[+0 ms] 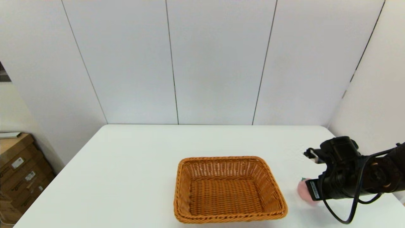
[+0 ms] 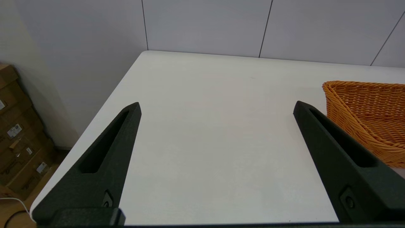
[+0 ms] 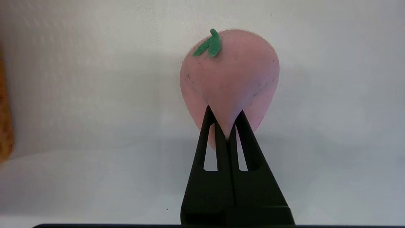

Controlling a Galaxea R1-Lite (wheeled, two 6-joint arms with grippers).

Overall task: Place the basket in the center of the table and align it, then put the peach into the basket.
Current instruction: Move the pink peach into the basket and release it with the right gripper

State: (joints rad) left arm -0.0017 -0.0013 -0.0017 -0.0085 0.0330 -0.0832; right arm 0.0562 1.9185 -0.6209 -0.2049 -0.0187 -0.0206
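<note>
Next, my right gripper lets go of the peach high above the woven bottom of the basket, toward the basket's side (image 1: 243, 190) nearest that gripper.
The orange-brown wicker basket (image 1: 221, 158) sits empty on the white table (image 1: 126, 164), near the front middle. To its right, apart from it, is the pale pink peach (image 1: 303, 189) with a green leaf. In the right wrist view my right gripper (image 3: 224, 112) is shut on the peach (image 3: 229, 76), its fingertips pinching the soft pink skin. I cannot tell whether the peach rests on the table or hangs just above it. My left gripper (image 2: 216, 106) stands open over bare table, left of the basket (image 2: 348, 83), holding nothing.
Grey panel walls close off the back and right of the table. Cardboard boxes (image 1: 19, 171) stand on the floor past the table's left edge. Black cables loop under the right wrist (image 1: 348, 202).
</note>
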